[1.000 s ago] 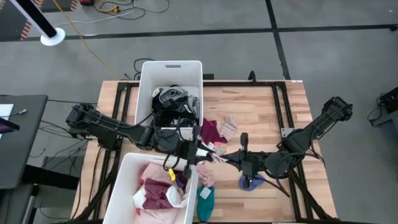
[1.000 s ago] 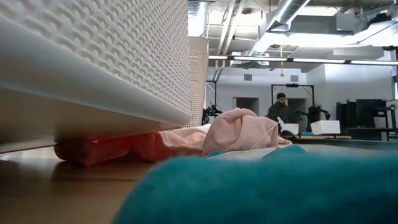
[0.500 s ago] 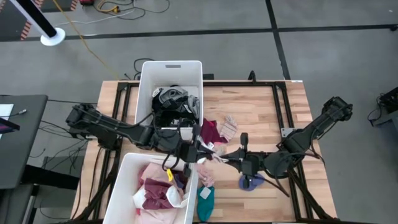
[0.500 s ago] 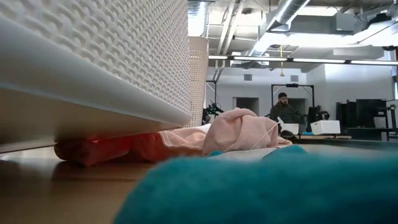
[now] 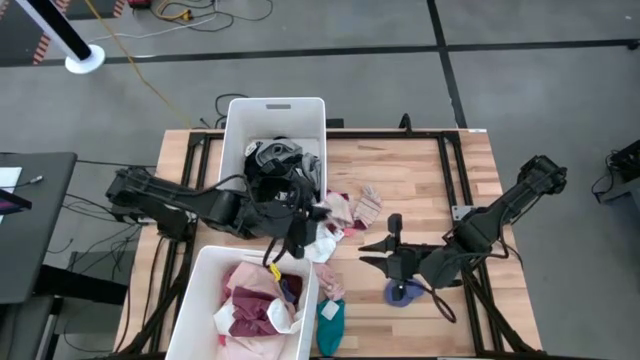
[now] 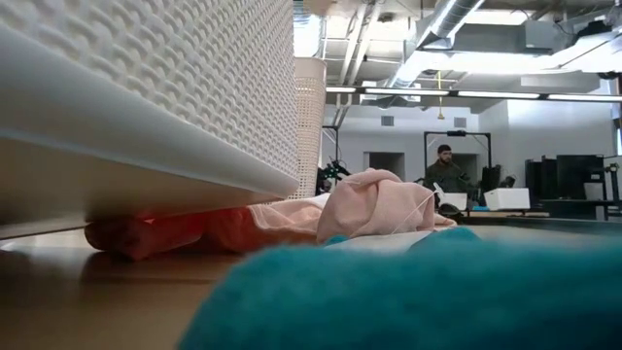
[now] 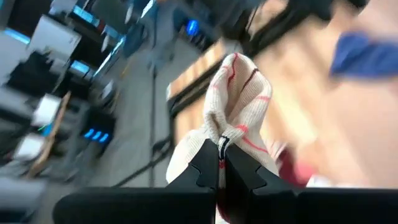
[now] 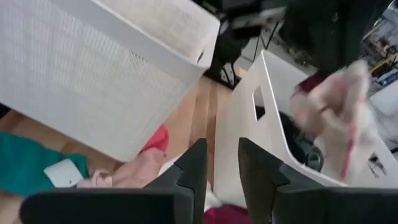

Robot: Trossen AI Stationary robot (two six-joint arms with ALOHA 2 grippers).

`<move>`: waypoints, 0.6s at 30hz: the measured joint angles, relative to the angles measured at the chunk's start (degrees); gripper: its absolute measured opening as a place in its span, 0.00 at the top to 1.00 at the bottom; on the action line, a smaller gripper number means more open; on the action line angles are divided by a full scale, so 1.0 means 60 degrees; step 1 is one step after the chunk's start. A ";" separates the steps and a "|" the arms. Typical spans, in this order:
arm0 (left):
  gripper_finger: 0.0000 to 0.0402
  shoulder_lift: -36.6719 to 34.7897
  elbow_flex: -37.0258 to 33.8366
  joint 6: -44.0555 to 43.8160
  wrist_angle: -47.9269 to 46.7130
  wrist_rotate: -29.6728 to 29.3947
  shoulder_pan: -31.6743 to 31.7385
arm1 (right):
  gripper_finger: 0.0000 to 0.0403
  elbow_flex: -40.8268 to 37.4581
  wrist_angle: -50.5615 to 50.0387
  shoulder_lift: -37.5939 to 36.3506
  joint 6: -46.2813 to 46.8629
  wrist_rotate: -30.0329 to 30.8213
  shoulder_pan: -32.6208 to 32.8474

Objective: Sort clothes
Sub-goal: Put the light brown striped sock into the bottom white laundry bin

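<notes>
The left gripper should drop the cream sock on the pink cloth (image 5: 267, 283) toward the near white bin's far end.
A cream sock with red stripes (image 7: 239, 93) is in my shut left gripper (image 5: 304, 222), just right of the far white bin (image 5: 236, 130)'s near corner, above the maroon cloth. The right wrist view shows that sock (image 8: 336, 112) in front of the far bin. My right gripper (image 5: 372, 250) stands open a little to the sock's right, nothing between its fingers (image 8: 256, 165). Loose clothes lie on the table: a maroon piece (image 5: 340, 208), a pink sock (image 5: 369, 202), a blue piece (image 5: 404, 293), a teal piece (image 5: 330, 322). My left gripper pinches a bunched fold of the sock (image 7: 222, 135) between its two fingers. The fingers come from the table's left, slanting slightly down. The rest of the sock bulges out beyond the fingertips (image 5: 325, 238); whether its lower end touches the clothes on the table I cannot tell.
The far bin holds dark and grey clothes (image 5: 275, 165); the near bin holds pink and maroon ones (image 5: 250, 305). In the low view a teal cloth (image 6: 408, 292) fills the front and a pink cloth (image 6: 369, 204) lies beside the bin wall (image 6: 146, 87). Bare wood lies at the far right (image 5: 430, 170).
The two grippers met on the sock at mid-table. My right gripper has let go of it and opened. My left gripper has risen, rolled and drawn back toward the far bin, taking the sock away from the right gripper.
</notes>
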 joint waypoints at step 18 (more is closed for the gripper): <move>1.00 -0.0614 0.1491 -0.2289 -0.5587 -0.0400 0.2844 | 0.52 0.0000 -0.1936 0.0087 0.2738 0.0004 0.0315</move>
